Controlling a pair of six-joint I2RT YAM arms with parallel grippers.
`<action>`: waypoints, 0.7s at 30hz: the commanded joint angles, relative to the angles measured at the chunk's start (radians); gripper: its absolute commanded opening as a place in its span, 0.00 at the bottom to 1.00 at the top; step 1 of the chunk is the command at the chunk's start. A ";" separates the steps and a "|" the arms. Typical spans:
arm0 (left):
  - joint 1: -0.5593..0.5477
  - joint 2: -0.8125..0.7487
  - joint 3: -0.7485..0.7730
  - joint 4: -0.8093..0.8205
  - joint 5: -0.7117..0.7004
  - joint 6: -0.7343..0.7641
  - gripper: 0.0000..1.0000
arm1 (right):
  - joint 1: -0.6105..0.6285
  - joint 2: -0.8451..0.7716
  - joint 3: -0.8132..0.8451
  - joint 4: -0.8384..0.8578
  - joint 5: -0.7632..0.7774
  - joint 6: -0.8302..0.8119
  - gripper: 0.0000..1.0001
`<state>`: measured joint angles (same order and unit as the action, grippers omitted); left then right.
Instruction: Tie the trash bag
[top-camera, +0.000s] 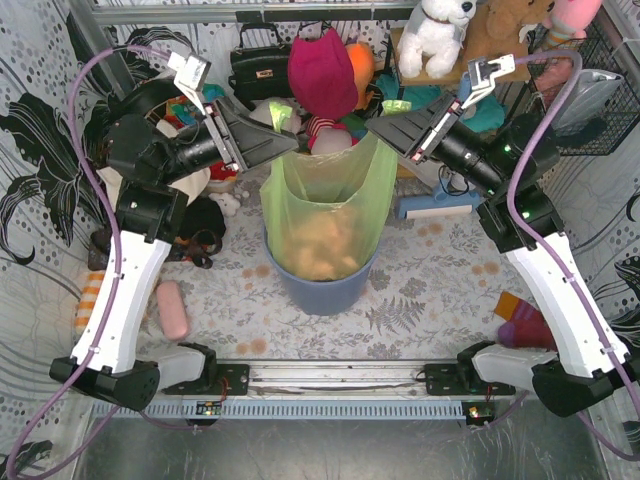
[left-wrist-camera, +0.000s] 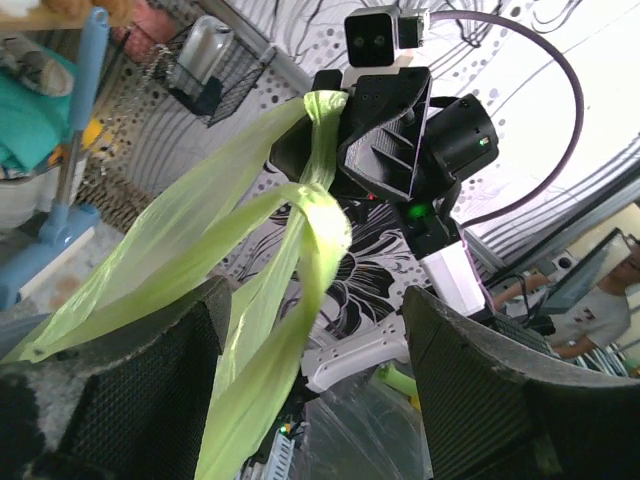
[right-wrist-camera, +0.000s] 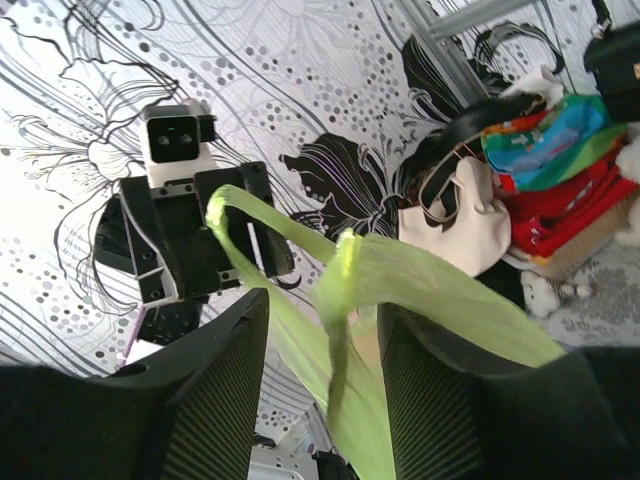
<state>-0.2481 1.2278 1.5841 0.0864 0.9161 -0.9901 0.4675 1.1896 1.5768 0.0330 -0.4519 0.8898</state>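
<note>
The piece of the trash bag is hanging loose between my right gripper's fingers, so I need to pinch the piece's top (top-camera: 397, 105) and hold it up for my left gripper.
The trash bag (top-camera: 325, 200), thin light-green plastic with tan paper showing through, sits in a round blue bin (top-camera: 325, 290) at the table's centre. Its two top corners are pulled up and outward into strips. My left gripper (top-camera: 290, 145) is at the bag's upper left corner. In the left wrist view its jaws (left-wrist-camera: 312, 300) stand wide apart, with green strips (left-wrist-camera: 300, 250) passing between them. My right gripper (top-camera: 380, 130) is at the upper right corner. Its jaws (right-wrist-camera: 323, 305) are also apart, with a strip (right-wrist-camera: 350, 300) hanging between them. The strips rise separately to the two grippers.
A pink object (top-camera: 172, 310) lies front left and a red and orange item (top-camera: 525, 320) front right. A magenta cap (top-camera: 322, 75), a black handbag (top-camera: 258, 65), a white plush dog (top-camera: 435, 35) and a wire basket (top-camera: 590, 90) crowd the back. A cream tote (right-wrist-camera: 455, 225) is at the left.
</note>
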 joint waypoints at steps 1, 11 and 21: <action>0.032 -0.073 0.015 -0.089 -0.003 0.113 0.78 | 0.002 -0.028 -0.013 0.054 0.015 -0.022 0.51; 0.105 -0.040 0.238 -0.300 0.019 0.238 0.81 | 0.003 -0.030 0.155 -0.217 0.065 -0.176 0.63; 0.113 -0.092 0.248 -0.082 0.015 0.046 0.81 | 0.003 -0.060 0.285 -0.482 0.209 -0.345 0.61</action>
<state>-0.1429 1.1587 1.8046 -0.1753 0.9188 -0.8112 0.4675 1.1393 1.8198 -0.3542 -0.3130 0.6300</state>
